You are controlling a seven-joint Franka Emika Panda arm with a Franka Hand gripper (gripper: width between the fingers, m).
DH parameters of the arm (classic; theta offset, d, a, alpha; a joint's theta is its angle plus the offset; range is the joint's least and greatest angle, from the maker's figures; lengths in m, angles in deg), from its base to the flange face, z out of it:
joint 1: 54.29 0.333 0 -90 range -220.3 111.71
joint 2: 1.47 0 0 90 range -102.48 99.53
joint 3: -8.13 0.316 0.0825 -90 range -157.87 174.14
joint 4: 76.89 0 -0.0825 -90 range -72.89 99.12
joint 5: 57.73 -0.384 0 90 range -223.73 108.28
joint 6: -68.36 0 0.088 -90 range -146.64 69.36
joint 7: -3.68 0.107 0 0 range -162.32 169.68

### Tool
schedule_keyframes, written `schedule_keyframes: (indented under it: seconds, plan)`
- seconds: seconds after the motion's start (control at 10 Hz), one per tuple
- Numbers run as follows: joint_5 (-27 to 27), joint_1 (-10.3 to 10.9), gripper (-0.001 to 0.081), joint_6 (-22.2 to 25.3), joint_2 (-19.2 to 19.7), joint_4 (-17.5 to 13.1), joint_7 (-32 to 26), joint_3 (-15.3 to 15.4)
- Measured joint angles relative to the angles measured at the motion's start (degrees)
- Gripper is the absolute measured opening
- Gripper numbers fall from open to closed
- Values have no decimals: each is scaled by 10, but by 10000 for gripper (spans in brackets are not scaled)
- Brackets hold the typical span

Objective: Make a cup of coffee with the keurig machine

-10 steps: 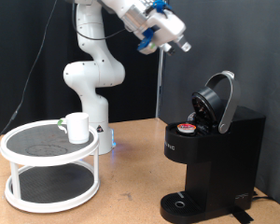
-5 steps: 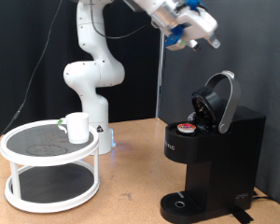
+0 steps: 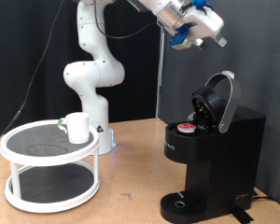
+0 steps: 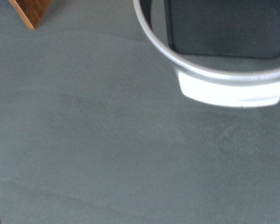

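Observation:
The robot's gripper should move to the top of the silver handle (image 3: 227,74) (image 4: 231,90) on the open lid of the keurig machine and close there.
The black keurig machine (image 3: 213,149) stands at the exterior view's right with its rounded lid (image 3: 221,99) hinged open. A small pod with a red top (image 3: 186,128) sits in its holder. The white cup (image 3: 77,127) stands on the top tier of a round white stand (image 3: 49,163) at the exterior view's left. My gripper (image 3: 215,39) is high in the air, above the open lid, far from the cup, with nothing seen between its fingers. The wrist view shows the silver handle of the lid (image 4: 210,70) against the grey wall.
The white robot base (image 3: 91,84) stands behind the stand. A wooden tabletop (image 3: 131,191) carries the stand and the machine. A dark curtain fills the background. The machine's drip tray (image 3: 182,203) sits at the bottom front.
My gripper has swung from above the table's middle to the exterior view's right and now hangs over the open lid. The cup, pod and machine have not moved.

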Motion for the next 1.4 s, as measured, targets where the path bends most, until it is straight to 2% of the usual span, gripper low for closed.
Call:
schedule_keyframes:
  seconds: [0.3, 0.7, 1.0, 1.4]
  plan:
    - [11, 6, 734, 14, 44, -54, 34, 27]
    - [79, 21, 734, 10, 87, -108, 75, 74]
    - [105, 29, 734, 3, 100, -114, 91, 98]
    - [125, 28, 734, 3, 105, -102, 92, 101]
